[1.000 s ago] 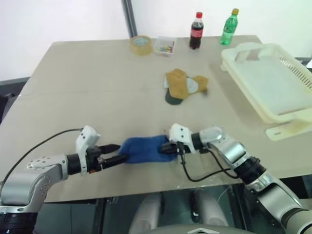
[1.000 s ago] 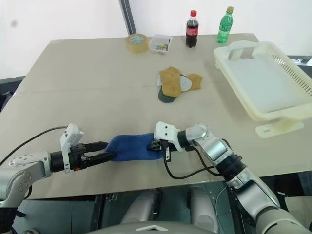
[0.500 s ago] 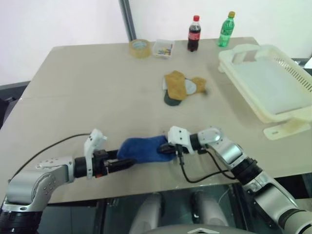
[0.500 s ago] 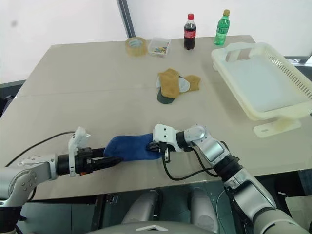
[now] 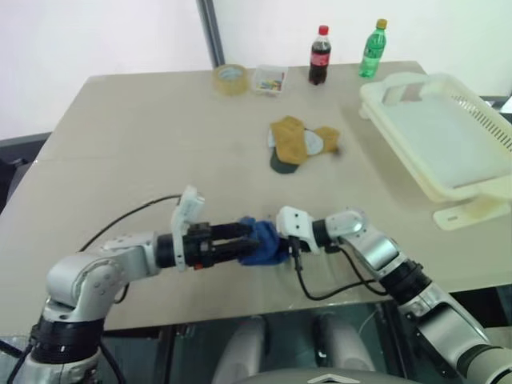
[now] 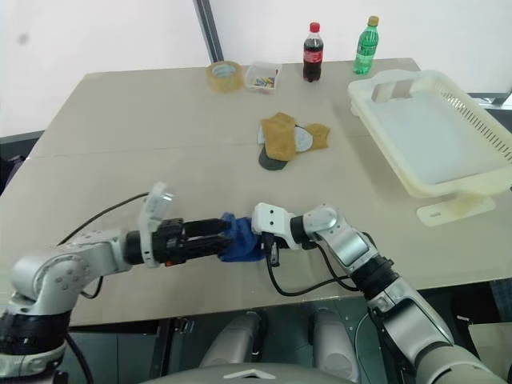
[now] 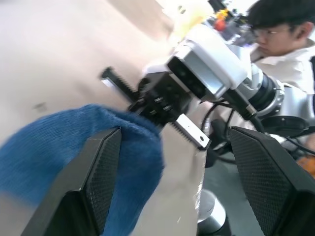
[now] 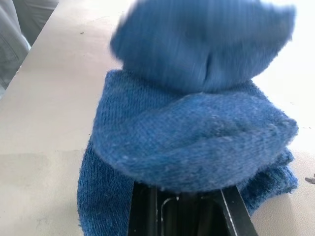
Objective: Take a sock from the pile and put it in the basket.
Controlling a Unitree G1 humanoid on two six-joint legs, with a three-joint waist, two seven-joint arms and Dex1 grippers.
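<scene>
The blue sock's fold drapes over my right gripper's shut fingertips; I need to back out, open, pinch the bunched sock [image 5: 266,245], then carry it to the basket.
The blue sock [image 5: 260,243] lies bunched up near the table's front edge. My right gripper [image 5: 273,242] is shut on its right end; in the right wrist view the sock [image 8: 197,147] folds over the closed fingers [image 8: 179,214]. My left gripper [image 5: 246,238] points right, open, pressing into the sock's left side. In the left wrist view the sock [image 7: 59,147] lies behind one of the wide-spread fingers [image 7: 98,172]. The pile [image 5: 300,142] of mustard, green and pale socks sits mid-table. The cream basket [image 5: 472,190] stands at the right edge.
A tape roll [image 5: 230,78], a small clear box [image 5: 270,78], a cola bottle [image 5: 320,54] and a green bottle [image 5: 370,48] line the far edge. A person [image 7: 283,34] sits beyond the table in the left wrist view. A black cable [image 5: 324,290] hangs under my right wrist.
My left gripper slid right along the sock toward the right gripper. The sock, stretched out before, is now crumpled into a short bunch. The right gripper has kept still.
</scene>
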